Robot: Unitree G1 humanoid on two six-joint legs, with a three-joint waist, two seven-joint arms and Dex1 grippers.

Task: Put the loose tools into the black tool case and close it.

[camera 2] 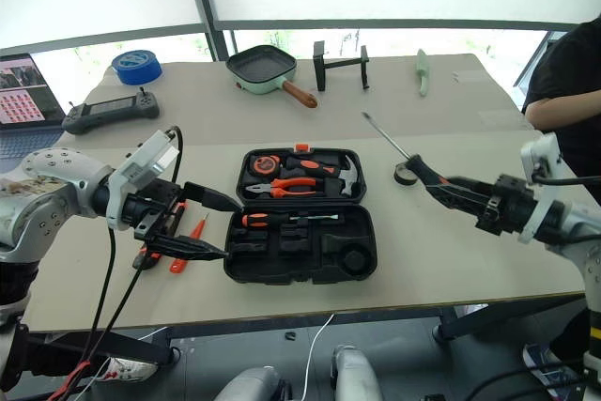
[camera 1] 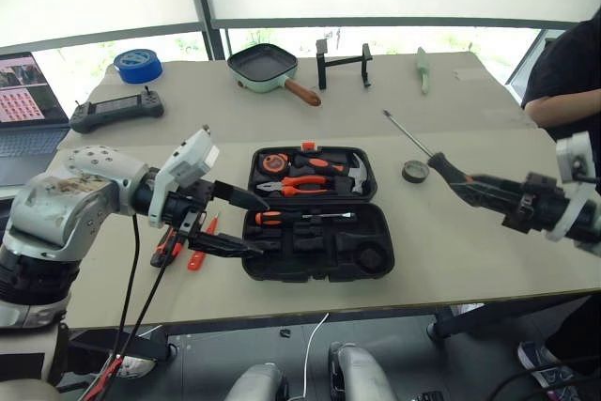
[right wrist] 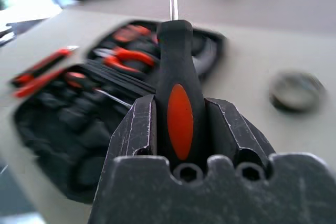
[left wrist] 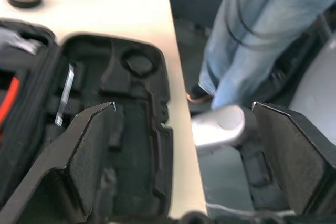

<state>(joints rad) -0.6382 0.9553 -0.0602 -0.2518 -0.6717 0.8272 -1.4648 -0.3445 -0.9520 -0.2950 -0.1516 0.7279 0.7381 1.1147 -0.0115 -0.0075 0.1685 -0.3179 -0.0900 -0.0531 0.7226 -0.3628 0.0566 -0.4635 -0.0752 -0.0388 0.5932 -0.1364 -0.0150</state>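
I will use my right gripper to set the second screwdriver down in the black tool case [camera 1: 329,225] [right wrist: 111,108], alongside the screwdriver that is in the near half of the case.
The black tool case [camera 1: 362,265] lies open in the middle of the table, with one screwdriver [camera 1: 302,217] resting in its near half. My right gripper [camera 1: 484,190] hangs above the table to the right of the case, shut on the black-and-orange handle of a second screwdriver [right wrist: 176,51]; the shaft points up and away to the left. A small dark tape roll [camera 1: 415,171] sits on the table just under that shaft. My left gripper [camera 1: 258,227] stands open at the case's left edge. An orange-black utility knife [camera 1: 167,246] and a slim orange tester pen [camera 1: 199,251] lie beneath it.
Hammer, pliers and tape measure fill the case's far half [camera 1: 315,174]. Along the far side are a blue tape roll [camera 1: 138,65], a black controller [camera 1: 115,110], a frying pan [camera 1: 265,65] and a black stand [camera 1: 343,63]. A person [camera 1: 568,72] stands at the right.
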